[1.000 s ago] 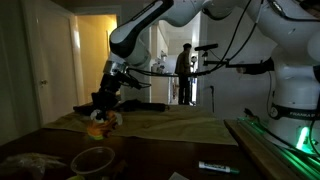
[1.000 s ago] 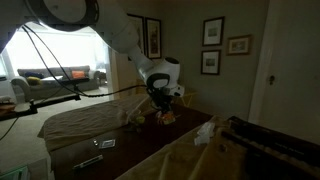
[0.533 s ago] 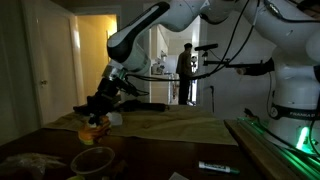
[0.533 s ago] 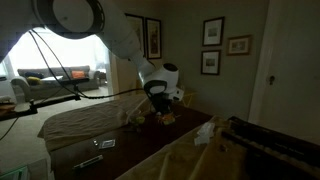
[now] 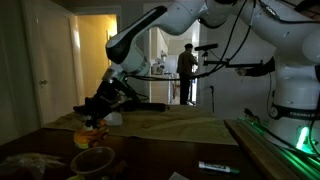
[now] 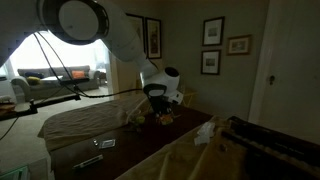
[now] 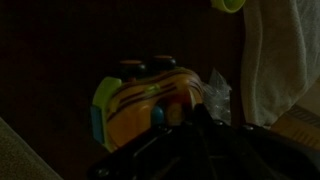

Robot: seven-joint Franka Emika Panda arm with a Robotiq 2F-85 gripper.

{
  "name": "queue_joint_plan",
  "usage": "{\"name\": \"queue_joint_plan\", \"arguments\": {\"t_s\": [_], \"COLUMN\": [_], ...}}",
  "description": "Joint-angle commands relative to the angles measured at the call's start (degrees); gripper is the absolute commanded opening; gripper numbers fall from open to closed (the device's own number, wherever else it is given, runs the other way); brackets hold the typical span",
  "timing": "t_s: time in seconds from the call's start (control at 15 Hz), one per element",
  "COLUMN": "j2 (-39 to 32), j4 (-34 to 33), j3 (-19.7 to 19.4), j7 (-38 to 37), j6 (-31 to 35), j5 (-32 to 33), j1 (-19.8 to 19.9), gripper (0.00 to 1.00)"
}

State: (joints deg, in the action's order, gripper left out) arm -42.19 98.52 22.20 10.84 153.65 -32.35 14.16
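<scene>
The orange toy, now just above the cloth-covered table, will be released by my gripper so that I set it down on the dark tabletop point(image 5: 151, 146), between the round bowl and the marker.
An orange toy with dark brown stripes and green and blue parts point(image 7: 148, 100) fills the middle of the wrist view, right against my dark fingertips. My gripper point(image 7: 195, 120) is shut on it, though the dim light hides the exact contact. In both exterior views the gripper point(image 5: 98, 112) point(image 6: 160, 103) hangs at the end of the white arm, just above the cloth-covered table point(image 5: 170, 125). The toy point(image 5: 93, 127) point(image 6: 166, 116) sits at its tip. A light round bowl point(image 5: 92, 158) stands in front of it.
A marker point(image 5: 218, 167) lies at the table's front. A white cloth point(image 7: 275, 60) and crumpled clear plastic point(image 7: 218, 90) lie beside the toy. A crumpled white cloth point(image 6: 205, 132) lies on the table. A person point(image 5: 185, 72) stands in the far doorway. A green-lit rail point(image 5: 275, 140) runs along one side.
The arm has swung a little leftward and lower in an exterior view, carrying the orange toy with it. The jaws have stayed shut.
</scene>
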Motion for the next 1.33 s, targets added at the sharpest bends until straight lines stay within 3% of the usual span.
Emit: {"name": "queue_joint_plan", "arguments": {"t_s": [0.0, 1.27], "j2": [-2.14, -9.71], "j4": [-2.54, -7.25], "j3": [2.14, 4.22], "j7": [3.50, 5.19], "j6": [0.27, -1.85], "j5": [-4.19, -6.57], "j1": [1.22, 2.09], "gripper": [0.02, 0.02]}}
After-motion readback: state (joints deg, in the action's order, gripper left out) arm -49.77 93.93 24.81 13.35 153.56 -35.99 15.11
